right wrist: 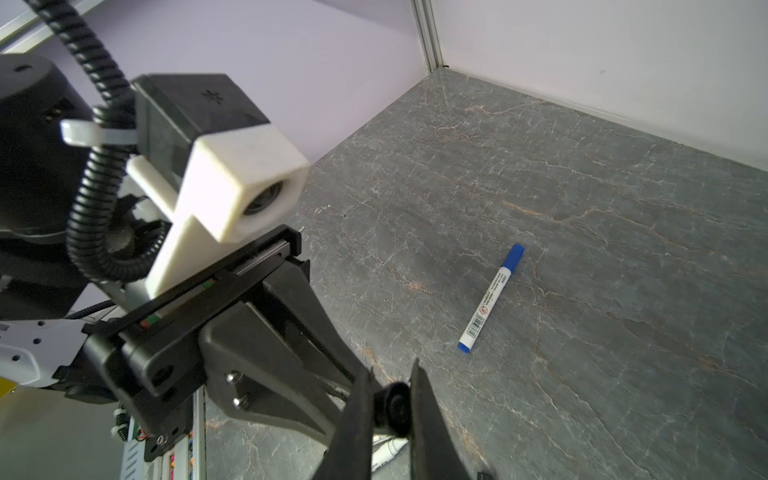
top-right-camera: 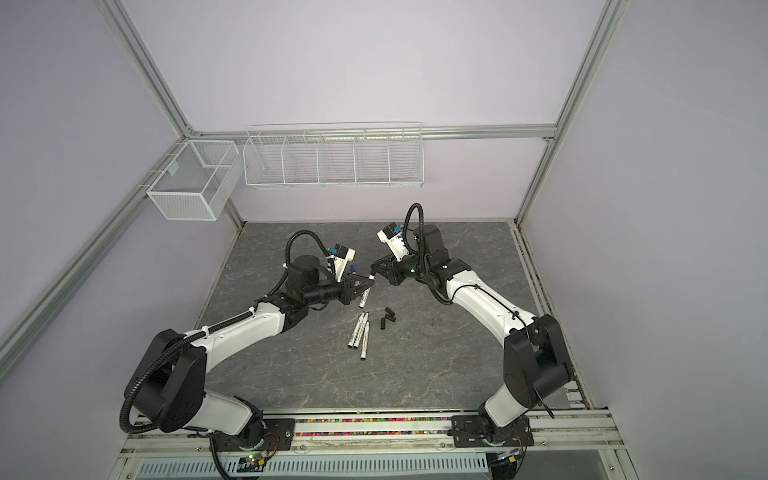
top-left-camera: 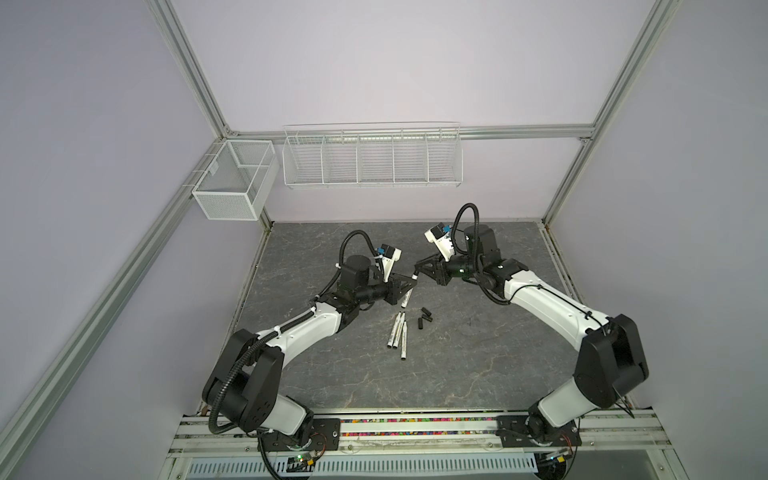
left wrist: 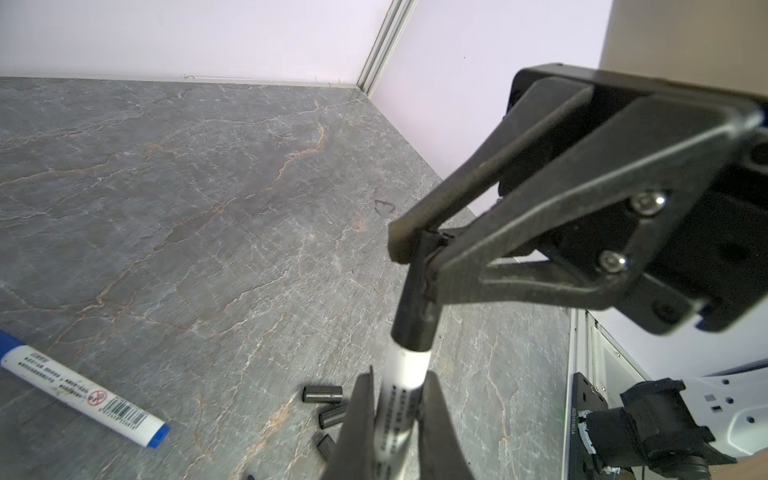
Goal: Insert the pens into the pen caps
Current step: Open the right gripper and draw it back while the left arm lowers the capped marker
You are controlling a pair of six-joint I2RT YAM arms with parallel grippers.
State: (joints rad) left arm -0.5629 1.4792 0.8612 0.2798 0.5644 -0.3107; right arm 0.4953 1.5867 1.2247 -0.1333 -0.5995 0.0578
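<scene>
Next, my left gripper puts the white pen down on the tabletop (top-left-camera: 377, 282) next to the blue-capped pen, away from the loose caps. The white pen is held above the table now.
My left gripper (left wrist: 399, 378) is shut on a white pen (left wrist: 405, 365) held above the table. A black pen cap (left wrist: 415, 307) sits on that pen's tip, and my right gripper (right wrist: 392, 376) is shut on this cap (right wrist: 395, 403). In both top views the two grippers meet tip to tip at mid-table, left gripper (top-left-camera: 405, 282) facing right gripper (top-left-camera: 419, 269). Three uncapped pens (top-left-camera: 397, 330) lie together on the table. Three loose black caps (top-left-camera: 424, 318) lie beside them. A pen with a blue cap on it (right wrist: 490, 297) lies apart.
The grey marble-patterned tabletop (top-left-camera: 478, 353) is walled on three sides. A white wire basket (top-left-camera: 372, 156) and a mesh box (top-left-camera: 232, 178) hang on the walls above the back left. Both arm bases stand on the rail (top-left-camera: 415, 428) at the front edge.
</scene>
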